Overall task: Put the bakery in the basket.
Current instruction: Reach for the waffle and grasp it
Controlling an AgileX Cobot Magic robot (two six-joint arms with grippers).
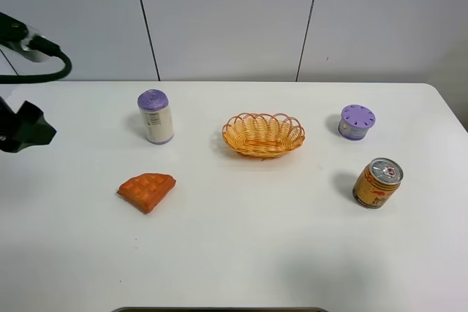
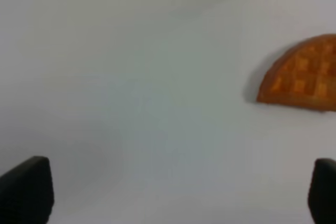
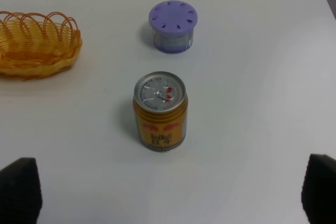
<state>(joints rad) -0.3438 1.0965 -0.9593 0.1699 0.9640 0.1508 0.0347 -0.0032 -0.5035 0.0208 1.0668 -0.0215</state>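
The fingers of my left gripper should close across the middle of the waffle [image 1: 148,190] [image 2: 314,76], one on its rounded edge and the other on its straight side.
The bakery [image 1: 147,191], an orange-brown waffle wedge, lies flat on the white table at front left. It also shows in the left wrist view [image 2: 304,77], ahead of and to one side of my left gripper [image 2: 181,198]. That gripper is open, empty and above bare table, near the table's left edge [image 1: 25,128]. The golden wicker basket [image 1: 263,147] sits empty at the table's middle, to the right of the waffle and farther back. Its end shows in the right wrist view [image 3: 37,51]. My right gripper [image 3: 170,192] is open and empty, and out of the high view.
A white bottle with a purple cap [image 1: 156,116] stands behind the waffle. A small purple-lidded container [image 1: 357,121] [image 3: 172,26] stands right of the basket. A gold drink can [image 1: 377,183] [image 3: 159,111] stands in front of it, straight ahead of my right gripper.
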